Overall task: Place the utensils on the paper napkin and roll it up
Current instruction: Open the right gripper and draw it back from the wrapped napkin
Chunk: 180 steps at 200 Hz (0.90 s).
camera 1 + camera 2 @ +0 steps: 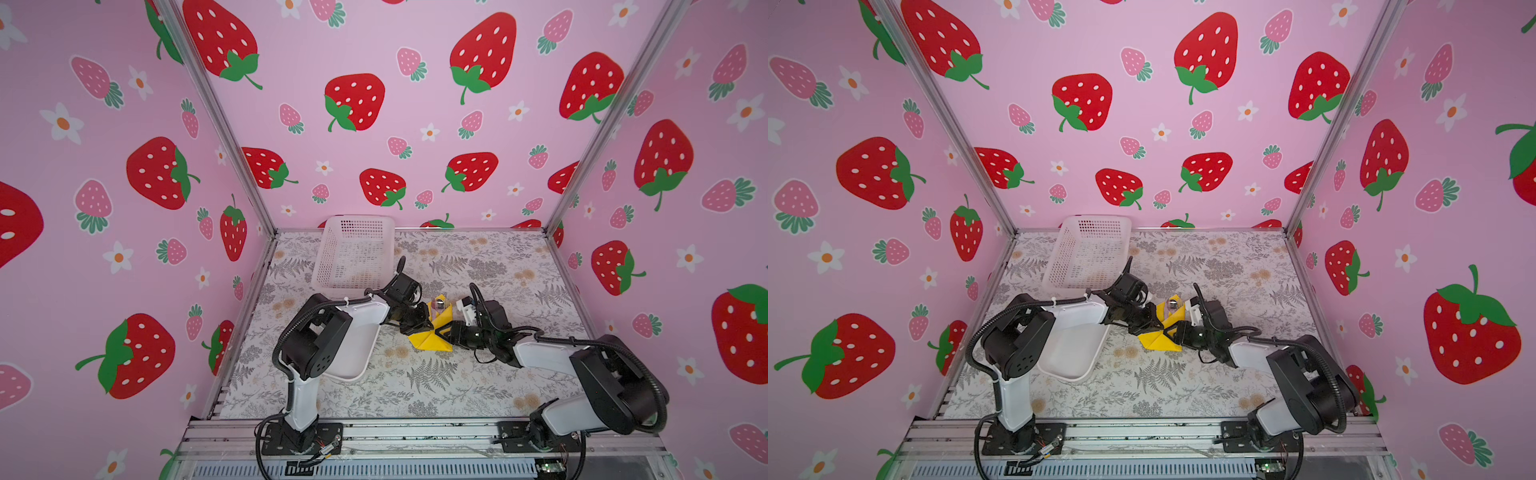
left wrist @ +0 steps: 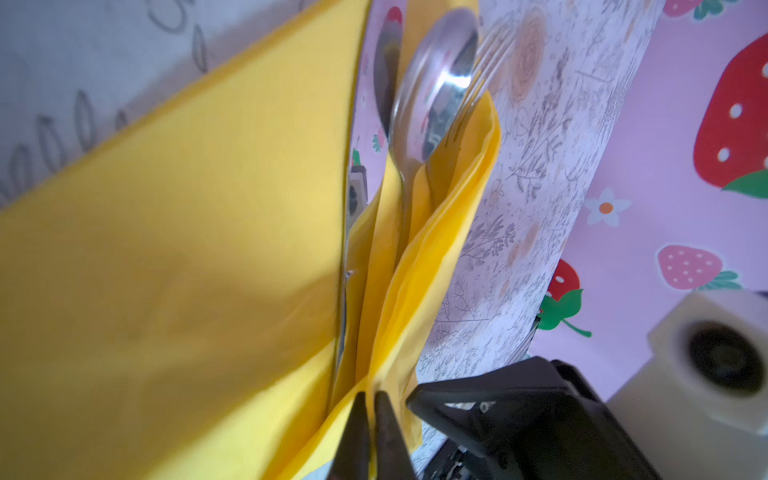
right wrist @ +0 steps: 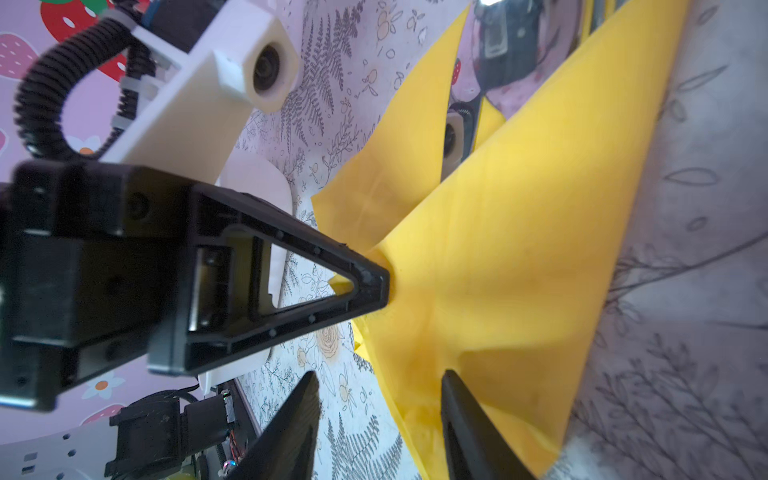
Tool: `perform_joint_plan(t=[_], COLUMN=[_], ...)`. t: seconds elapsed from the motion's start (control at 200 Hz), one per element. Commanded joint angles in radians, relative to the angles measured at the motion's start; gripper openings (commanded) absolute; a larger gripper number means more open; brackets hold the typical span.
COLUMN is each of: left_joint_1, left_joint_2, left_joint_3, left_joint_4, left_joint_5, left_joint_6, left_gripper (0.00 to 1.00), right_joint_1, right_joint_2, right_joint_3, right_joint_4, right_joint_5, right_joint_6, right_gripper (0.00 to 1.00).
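I will back my right gripper off and pinch that outer side (image 3: 596, 280), since the napkin's outer side lies loose while my left gripper holds the napkin's raised fold.
The yellow paper napkin (image 1: 428, 341) (image 1: 1158, 341) lies folded over mid-table, wrapped loosely round the utensils. Their shiny heads (image 1: 437, 304) stick out of its far end. The left wrist view shows the spoon (image 2: 436, 83), the knife (image 2: 386, 70) and the fork (image 2: 488, 66) inside the yellow folds (image 2: 208, 249). My left gripper (image 2: 372, 401) (image 1: 429, 328) is shut on a raised fold of the napkin. My right gripper (image 3: 380, 395) (image 1: 439, 332) faces it at the napkin's near corner. It is open, with one finger (image 3: 453, 399) over the yellow sheet (image 3: 519, 249) and the other over the tablecloth.
A white tray (image 1: 353, 361) lies under my left arm, at the left of the table. A white mesh basket (image 1: 353, 249) stands tilted at the back left. Strawberry-print walls close in three sides. The two grippers nearly touch.
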State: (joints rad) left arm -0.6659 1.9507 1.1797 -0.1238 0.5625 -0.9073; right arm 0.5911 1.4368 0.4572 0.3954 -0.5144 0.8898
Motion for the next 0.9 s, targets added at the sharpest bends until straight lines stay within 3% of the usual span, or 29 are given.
perform_joint_plan(t=[0.0, 0.215, 0.61, 0.895], left_joint_1=[-0.002, -0.003, -0.001, 0.003], left_joint_2=[-0.044, -0.092, -0.121, -0.11], left_joint_3=[0.021, -0.017, -0.074, -0.057], left_joint_4=[-0.024, -0.021, -0.023, -0.053], left_joint_5=[0.0, -0.022, -0.086, -0.121], left_joint_6=[0.042, 0.079, 0.121, 0.203], left_gripper=[0.0, 0.0, 0.0, 0.0], right_joint_1=[0.003, -0.042, -0.089, -0.07], right_joint_2=[-0.062, -0.138, -0.129, -0.076], right_joint_3=[-0.009, -0.042, -0.054, -0.037], right_joint_4=[-0.054, -0.239, -0.177, -0.092], right_joint_5=[0.095, 0.323, 0.179, 0.115], right_joint_6=[0.009, 0.134, 0.123, 0.139], right_gripper=[0.5, 0.49, 0.41, 0.42])
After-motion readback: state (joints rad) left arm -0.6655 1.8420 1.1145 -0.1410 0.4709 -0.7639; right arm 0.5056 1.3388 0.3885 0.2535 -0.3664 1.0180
